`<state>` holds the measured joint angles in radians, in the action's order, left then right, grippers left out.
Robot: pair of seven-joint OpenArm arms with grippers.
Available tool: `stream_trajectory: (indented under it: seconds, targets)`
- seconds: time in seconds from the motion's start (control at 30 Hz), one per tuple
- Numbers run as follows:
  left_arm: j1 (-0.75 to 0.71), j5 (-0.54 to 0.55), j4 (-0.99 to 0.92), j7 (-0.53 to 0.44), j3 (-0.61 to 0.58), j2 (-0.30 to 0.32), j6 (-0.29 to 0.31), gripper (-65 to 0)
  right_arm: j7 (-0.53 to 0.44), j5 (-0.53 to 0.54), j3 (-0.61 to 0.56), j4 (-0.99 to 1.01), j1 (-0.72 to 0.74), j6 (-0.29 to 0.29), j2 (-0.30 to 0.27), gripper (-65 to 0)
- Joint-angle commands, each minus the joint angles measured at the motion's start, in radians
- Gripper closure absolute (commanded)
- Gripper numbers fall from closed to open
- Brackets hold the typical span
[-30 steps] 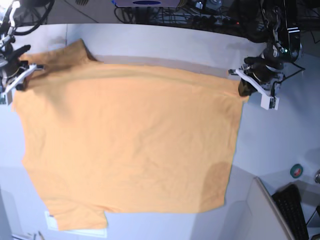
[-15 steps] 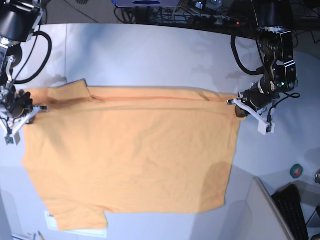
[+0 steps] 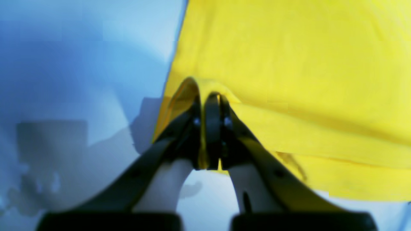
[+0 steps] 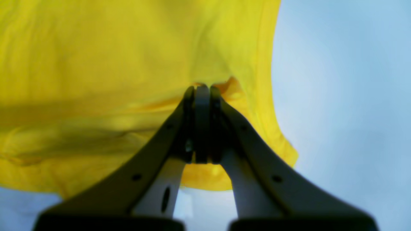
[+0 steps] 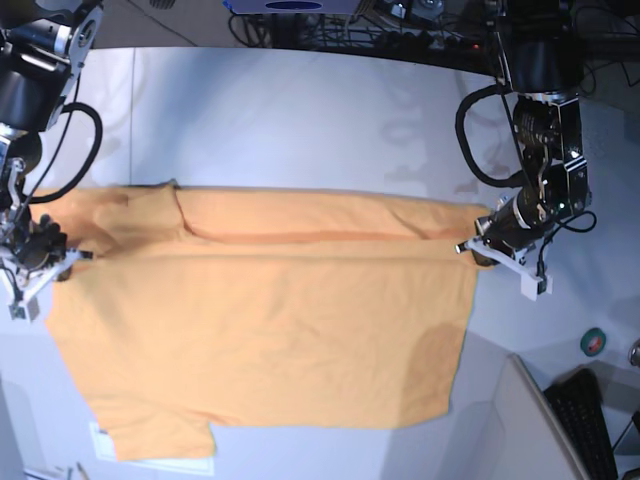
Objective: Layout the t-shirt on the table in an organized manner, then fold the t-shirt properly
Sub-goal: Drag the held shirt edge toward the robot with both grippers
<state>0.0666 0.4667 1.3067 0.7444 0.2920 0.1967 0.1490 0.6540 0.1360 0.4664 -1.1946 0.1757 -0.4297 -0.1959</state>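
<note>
My left gripper needs to let go of the t-shirt's folded corner on the flat orange cloth just farther from me than the t-shirt's folded band (image 5: 462,295) (image 3: 198,59).
The light orange t-shirt (image 5: 270,320) lies spread on the white-grey table (image 5: 300,110), its edge nearest me folded over away from me in a band. No print shows. My left gripper (image 5: 478,250) at the base view's right is shut on the shirt's folded corner; the left wrist view shows its fingers (image 3: 210,125) pinching the cloth (image 3: 289,64). My right gripper (image 5: 68,258) at the base view's left is shut on the opposite corner; the right wrist view shows its fingers (image 4: 200,125) clamped on the fabric (image 4: 112,64).
A dark keyboard (image 5: 590,420) and a small green roll (image 5: 594,342) lie at the base view's lower right. Cables and equipment (image 5: 400,20) line the table's edge nearest me. A white label (image 5: 150,462) peeks from under the shirt's hem farthest from me, at the base view's left.
Both grippers have pulled the shirt's edge nearest me away from me, widening the folded-over band. More bare table shows between the shirt and me.
</note>
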Motion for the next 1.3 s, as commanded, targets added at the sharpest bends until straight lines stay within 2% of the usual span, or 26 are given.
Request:
stream_trajectory:
  seconds: [0.0,0.3,0.53,0.8,0.83,0.93,1.03,1.1,1.17,1.27]
  targets:
    - [0.028,0.005,0.003,-0.023,0.003,0.011,-0.001,0.0,-0.024,0.007,0.001,0.002,0.035,-0.001,-0.017,0.0]
    - [0.114,0.005,-0.115,-0.023,0.003,0.011,-0.004,0.0,-0.086,0.007,0.001,0.126,0.092,0.002,-0.033,0.0]
    - [0.157,0.004,-0.164,-0.024,0.003,0.011,-0.004,0.0,-0.089,0.007,0.001,0.157,0.104,0.002,-0.037,0.0]
    - [0.175,-0.069,-0.164,-0.024,0.014,-0.009,-0.004,-1.3,-0.089,0.009,0.002,0.157,0.104,0.002,-0.030,0.0]
    - [0.178,-0.069,-0.164,-0.024,0.014,-0.010,-0.004,-9.9,-0.089,0.009,0.002,0.155,0.104,0.002,-0.030,0.0]
    - [0.181,-0.064,-0.164,-0.038,0.016,-0.013,-0.004,-36.9,-0.099,0.014,0.012,0.152,0.104,0.002,-0.030,-18.5]
    - [0.178,-0.062,-0.161,-0.125,0.016,-0.019,-0.004,-56.6,-0.164,0.015,0.013,0.106,0.071,0.002,-0.027,-31.4]
    - [0.169,-0.061,-0.155,-0.159,0.016,-0.019,-0.004,-64.2,-0.196,0.015,0.015,0.048,0.032,0.002,-0.026,-32.0]
    - [0.152,-0.059,-0.134,-0.162,0.017,-0.019,-0.004,-65.0,-0.208,0.017,0.032,-0.041,-0.017,0.002,-0.004,-32.1]
    - [0.078,-0.024,-0.049,-0.165,0.072,-0.032,-0.004,-64.5,-0.202,0.017,0.163,-0.170,-0.067,0.002,0.065,-32.9]
